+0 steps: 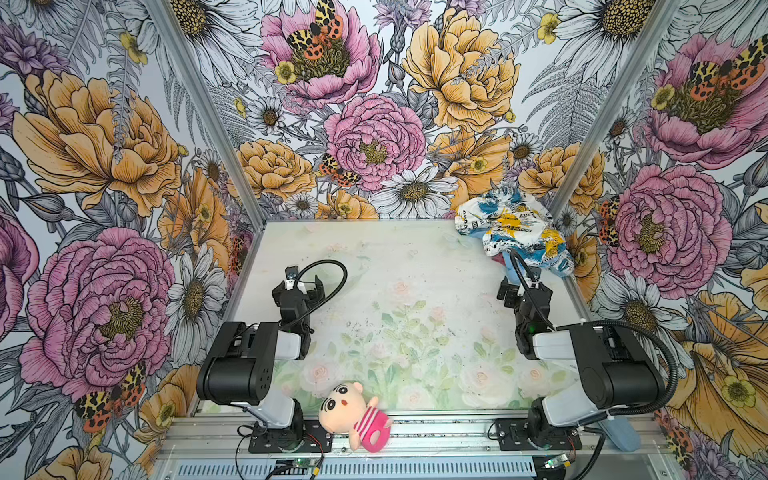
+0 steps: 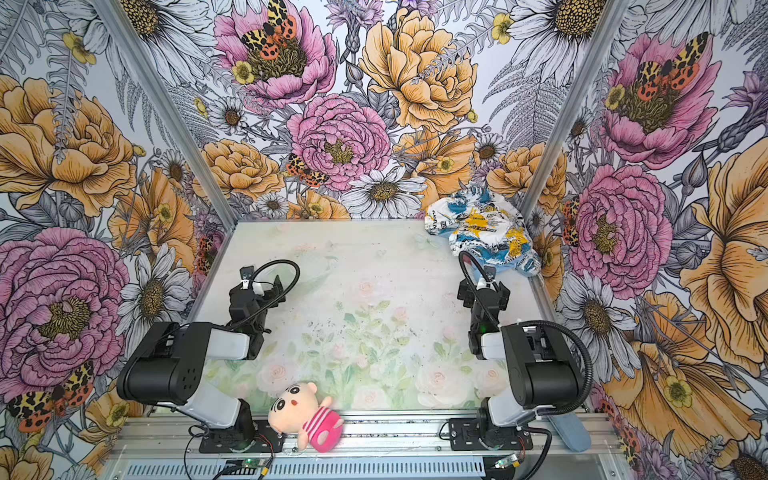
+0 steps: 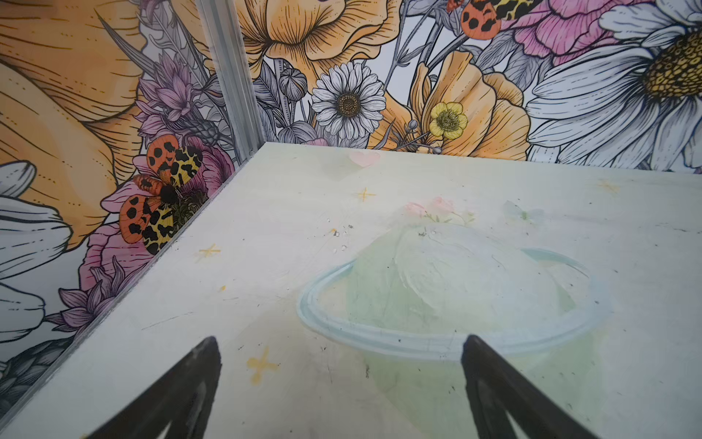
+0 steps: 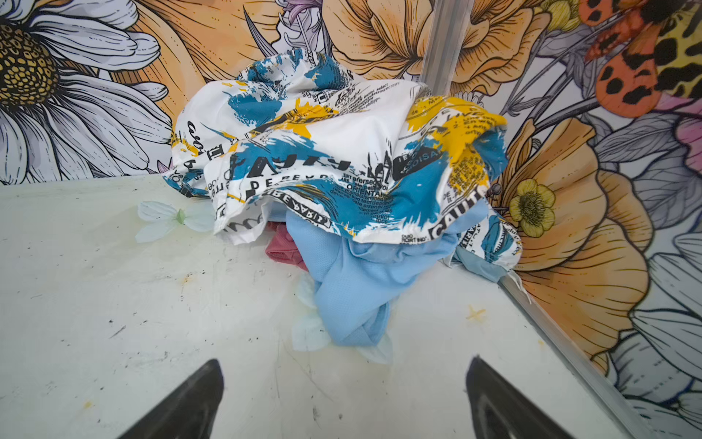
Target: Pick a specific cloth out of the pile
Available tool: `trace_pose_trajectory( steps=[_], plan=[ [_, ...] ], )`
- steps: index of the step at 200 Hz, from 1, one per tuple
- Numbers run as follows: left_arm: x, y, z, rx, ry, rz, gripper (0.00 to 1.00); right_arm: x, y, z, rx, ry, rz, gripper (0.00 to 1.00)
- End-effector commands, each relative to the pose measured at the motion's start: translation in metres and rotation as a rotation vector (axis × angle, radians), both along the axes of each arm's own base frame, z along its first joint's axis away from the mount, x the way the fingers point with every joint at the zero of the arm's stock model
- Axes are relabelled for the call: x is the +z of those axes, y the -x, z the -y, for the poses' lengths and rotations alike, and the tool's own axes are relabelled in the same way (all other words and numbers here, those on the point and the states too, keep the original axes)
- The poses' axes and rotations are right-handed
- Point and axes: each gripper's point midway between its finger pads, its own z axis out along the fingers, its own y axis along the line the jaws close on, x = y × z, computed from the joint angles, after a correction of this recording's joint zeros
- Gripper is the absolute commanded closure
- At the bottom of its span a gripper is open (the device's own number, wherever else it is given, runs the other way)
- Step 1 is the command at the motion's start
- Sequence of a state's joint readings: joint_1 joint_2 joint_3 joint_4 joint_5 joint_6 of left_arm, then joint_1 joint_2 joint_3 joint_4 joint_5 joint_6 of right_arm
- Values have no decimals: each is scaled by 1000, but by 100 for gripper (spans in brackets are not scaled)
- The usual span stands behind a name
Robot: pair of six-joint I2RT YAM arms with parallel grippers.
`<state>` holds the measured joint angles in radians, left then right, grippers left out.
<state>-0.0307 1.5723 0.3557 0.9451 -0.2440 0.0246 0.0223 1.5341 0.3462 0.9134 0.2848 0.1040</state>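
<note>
The robot's right gripper will close on the fold (image 1: pixel 498 258) (image 4: pixel 286 248) of the rose-pink cloth that shows under the edge of the printed cloth, next to the light blue fabric.
The pile (image 1: pixel 513 230) (image 2: pixel 482 228) (image 4: pixel 342 163) is heaped in the far right corner of the table (image 1: pixel 395 266). A white cloth printed in blue, yellow and black lies on top. Plain light blue fabric (image 4: pixel 353 289) spills out in front of it. In the right wrist view a small fold of the rose-pink cloth (image 4: pixel 281 251) shows under the printed cloth's edge; most of it is hidden. My right gripper (image 1: pixel 524 286) (image 2: pixel 484 291) (image 4: pixel 345 359) is open just short of the pile, holding nothing. My left gripper (image 1: pixel 303 286) (image 2: pixel 259 286) (image 3: pixel 340 338) is open over bare table on the left.
A plush doll (image 1: pixel 353 415) (image 2: pixel 303 415) in a pink striped top lies on the front rail between the arm bases. A blue object (image 1: pixel 621 434) lies at the front right. Flowered walls with aluminium posts (image 4: pixel 444 41) close in the table on three sides.
</note>
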Motion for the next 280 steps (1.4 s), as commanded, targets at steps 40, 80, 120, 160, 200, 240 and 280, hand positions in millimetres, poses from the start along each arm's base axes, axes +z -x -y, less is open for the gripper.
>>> trace_pose_trajectory(
  steps=[40,80,120,160,200,240,280],
  plan=[
    [13,-5,2,-48,49,43,1,10,-6,2,-15,0,31,0],
    [14,-7,10,-87,35,35,1,9,-6,2,-13,0,30,1],
    [13,-7,9,-86,34,34,1,9,-6,2,-14,0,29,0],
    [13,-7,9,-87,35,34,1,9,-6,2,-14,1,30,0],
    [15,-5,5,-61,40,48,1,11,-4,3,-23,2,41,0],
    [83,8,29,12,-77,62,1,42,29,2,-42,22,150,0],
    [160,1,125,-341,45,71,1,68,53,6,-102,-107,25,4]
  ],
)
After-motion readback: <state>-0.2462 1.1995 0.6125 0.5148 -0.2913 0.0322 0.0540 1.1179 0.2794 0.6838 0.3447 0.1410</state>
